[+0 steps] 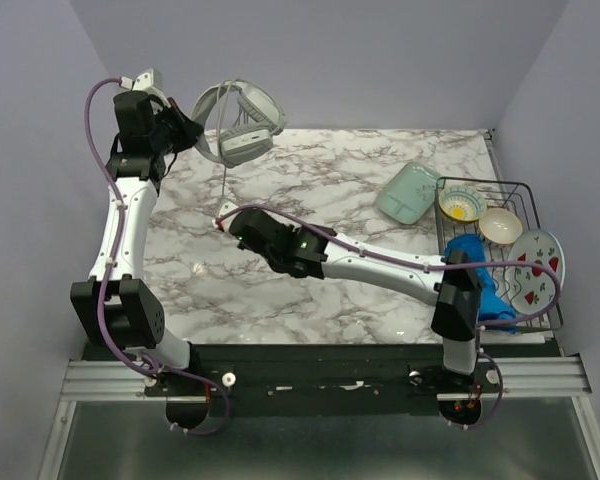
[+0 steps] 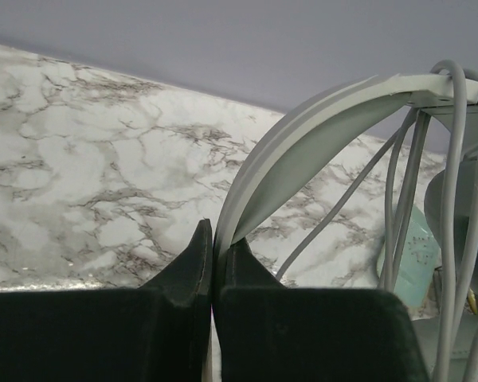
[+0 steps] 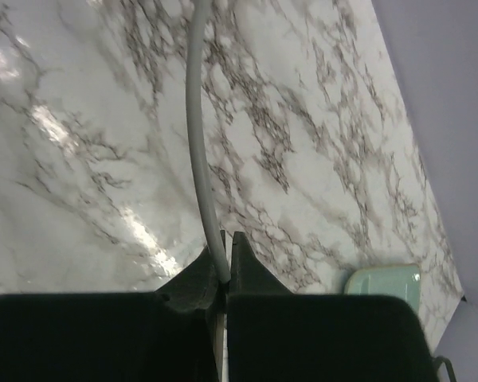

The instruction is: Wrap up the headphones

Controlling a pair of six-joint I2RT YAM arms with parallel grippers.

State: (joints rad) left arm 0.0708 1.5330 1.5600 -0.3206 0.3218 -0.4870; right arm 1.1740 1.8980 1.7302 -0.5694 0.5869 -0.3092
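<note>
Next, my left gripper lets go of the headphones on the bare marble [image 1: 171,223] near the side opposite the wire rack.
The light grey headphones [image 1: 238,122] hang in the air above the table's far left. My left gripper [image 1: 190,128] is shut on their headband [image 2: 303,143], with the cable [image 2: 398,199] looped several times round the band beside it. A thin grey cable [image 1: 225,185] drops from the earcups to my right gripper [image 1: 223,217], which is shut on it high above the marble. In the right wrist view the cable [image 3: 197,143] runs up from between the closed fingers [image 3: 223,259].
A pale green tray [image 1: 410,192] lies at the back right, also in the right wrist view [image 3: 382,288]. A wire rack [image 1: 525,262] on the right holds bowls, a watermelon plate and a blue cloth [image 1: 480,275]. Purple arm cables run along both arms.
</note>
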